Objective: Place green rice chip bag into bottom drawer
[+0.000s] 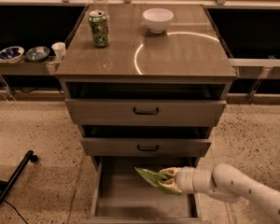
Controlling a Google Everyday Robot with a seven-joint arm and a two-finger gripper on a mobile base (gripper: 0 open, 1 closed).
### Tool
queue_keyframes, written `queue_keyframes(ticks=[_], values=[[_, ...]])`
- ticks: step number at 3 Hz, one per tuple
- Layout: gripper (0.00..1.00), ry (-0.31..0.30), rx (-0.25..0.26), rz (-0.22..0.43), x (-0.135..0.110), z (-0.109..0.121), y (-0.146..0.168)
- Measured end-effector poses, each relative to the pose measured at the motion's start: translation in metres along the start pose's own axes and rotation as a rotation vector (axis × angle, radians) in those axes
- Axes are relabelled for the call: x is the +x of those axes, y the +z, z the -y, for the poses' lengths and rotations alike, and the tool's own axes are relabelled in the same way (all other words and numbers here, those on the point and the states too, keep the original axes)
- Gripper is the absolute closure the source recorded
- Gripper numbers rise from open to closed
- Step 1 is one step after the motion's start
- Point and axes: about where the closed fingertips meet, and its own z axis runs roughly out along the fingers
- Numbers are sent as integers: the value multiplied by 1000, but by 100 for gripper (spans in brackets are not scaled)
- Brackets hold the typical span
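Observation:
The robot's gripper will let go of the green rice chip bag on the bottom drawer's bare inside [132, 185], toward the black stand leg. The bag now hangs over that open drawer.
The green rice chip bag [151, 177] is held flat and slightly tilted in my gripper [170, 180], which is shut on its right end. The bag hangs over the open bottom drawer [126, 199], above its bare floor near the back right. My white arm [238, 188] reaches in from the lower right. The drawer is pulled out toward the front and nothing else shows inside it.
Two shallower drawers with black handles [146, 111] sit shut above. On the cabinet top stand a green patterned can [99, 28] and a white bowl [157, 19]. Small bowls and a cup [59, 50] rest on a ledge at left. A black stand leg [14, 181] lies on the floor at left.

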Motion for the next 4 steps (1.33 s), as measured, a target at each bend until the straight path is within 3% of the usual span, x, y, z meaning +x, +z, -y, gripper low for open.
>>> queue_keyframes(ticks=[1, 3, 4], values=[[100, 79, -11, 75, 34, -21, 37], [98, 120, -14, 249, 55, -26, 121], [75, 106, -26, 302, 48, -20, 144]])
